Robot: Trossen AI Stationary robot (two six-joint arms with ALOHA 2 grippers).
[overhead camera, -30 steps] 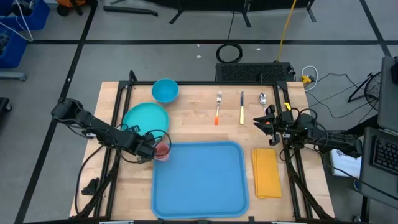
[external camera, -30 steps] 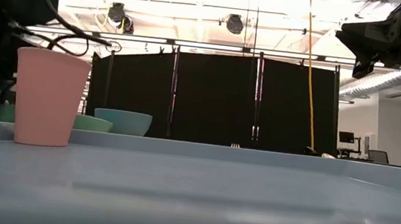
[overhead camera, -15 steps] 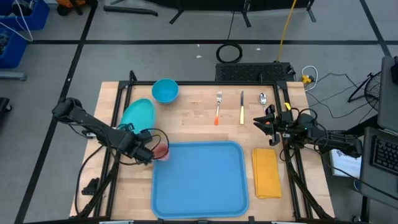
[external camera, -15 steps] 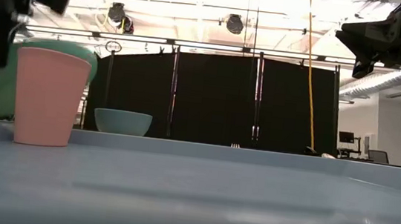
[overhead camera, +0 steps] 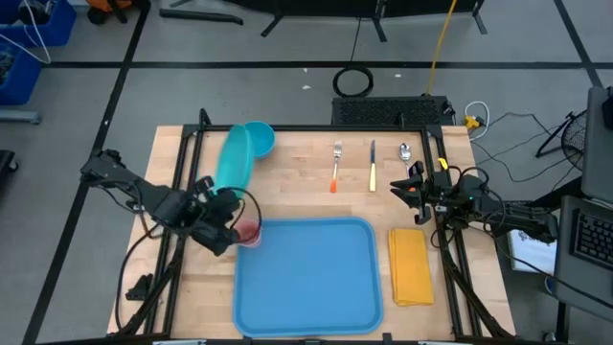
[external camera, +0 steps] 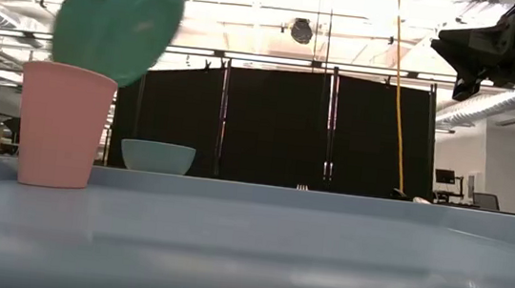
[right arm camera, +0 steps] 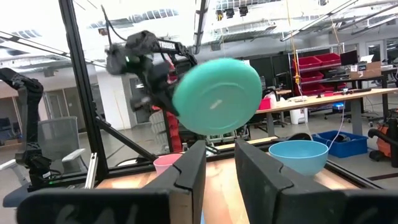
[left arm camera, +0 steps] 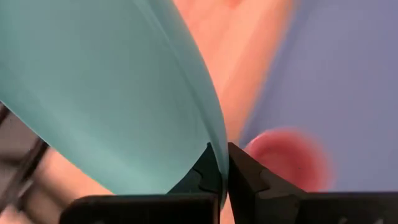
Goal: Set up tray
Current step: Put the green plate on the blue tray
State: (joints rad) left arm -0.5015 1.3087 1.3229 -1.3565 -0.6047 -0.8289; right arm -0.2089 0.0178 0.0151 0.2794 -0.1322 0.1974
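My left gripper should set the teal plate, now held high above the pink cup, down on the light-blue tray's near half (overhead camera: 279, 279), along the side of the pink cup.
My left gripper (overhead camera: 218, 196) is shut on the round teal plate (overhead camera: 235, 158) and holds it high over the table's left side, above the pink cup (overhead camera: 249, 232). The cup stands upright at the far left corner of the light-blue tray (overhead camera: 306, 278). In the low view the plate (external camera: 118, 14) hangs tilted over the cup (external camera: 60, 123). My right gripper (overhead camera: 397, 187) hovers open and empty over the table's right side, near the spoon (overhead camera: 405, 151). My left gripper pinches the plate's rim (left arm camera: 214, 140) between its two fingers, one finger on each face. The plate is lifted clear of the table, tipped almost on edge, and stands out beyond the fingers toward the table's far edge, its underside (right arm camera: 217, 93) facing right.
A light-blue bowl (overhead camera: 255, 139) stands at the far left. A fork (overhead camera: 336, 165) and a knife (overhead camera: 373, 165) lie beside the spoon at the far middle. A folded yellow napkin (overhead camera: 410, 265) lies right of the tray.
My left gripper has risen and turned with the teal plate. The plate lay flat on the table behind the cup; it has been lifted clear and tipped up almost on edge, swinging toward the far edge.
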